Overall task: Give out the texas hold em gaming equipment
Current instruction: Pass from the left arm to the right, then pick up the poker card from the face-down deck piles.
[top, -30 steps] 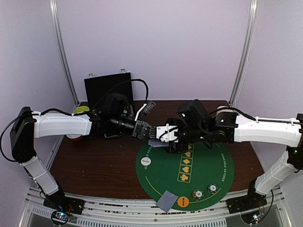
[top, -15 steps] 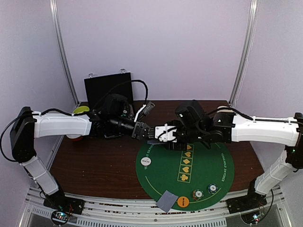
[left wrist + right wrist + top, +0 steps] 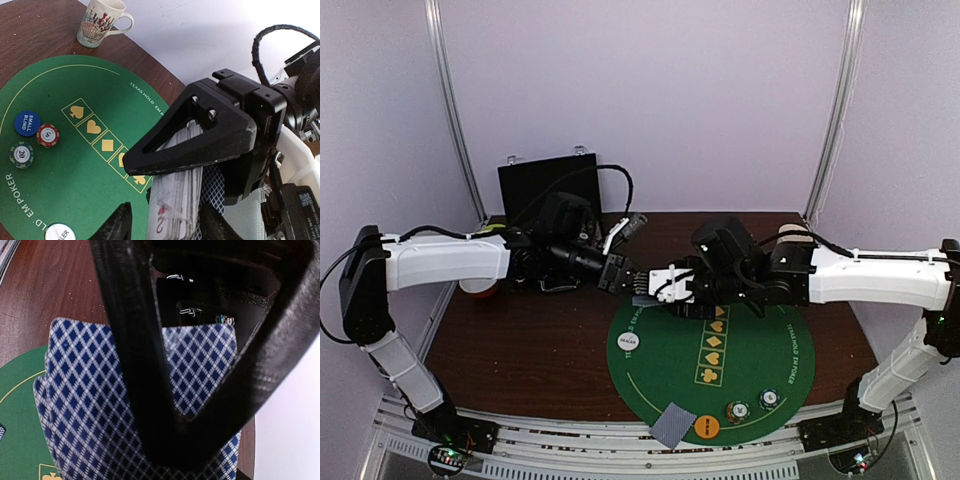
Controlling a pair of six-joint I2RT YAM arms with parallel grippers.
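Observation:
My left gripper needs to back off and pinch only the outer blue-backed card point(image 3: 213, 184) to pull it away, because its fingers are around the deck's whole near end.
A deck of playing cards point(image 3: 645, 300) with blue diamond backs hangs over the far edge of the green poker mat point(image 3: 760, 350). My right gripper point(image 3: 658, 293) is shut on the deck, and one black finger point(image 3: 142, 370) lies across the top card's back point(image 3: 90, 405). My left gripper point(image 3: 167, 222) stands open around the deck's near end point(image 3: 177, 200), with a gap on its left side. A white dealer disc point(image 3: 628, 341), an orange disc point(image 3: 706, 427), two chips point(image 3: 737, 411) and some cards point(image 3: 672, 424) lie on the mat.
A black chip case point(image 3: 545, 185) stands open at the back left. A printed mug point(image 3: 100, 20) sits on the brown table beyond the mat. Three chips point(image 3: 27, 123) lie on the mat in the left wrist view.
My right gripper has closed on the deck, and my left gripper has opened off it. Both arms stay almost where they were.

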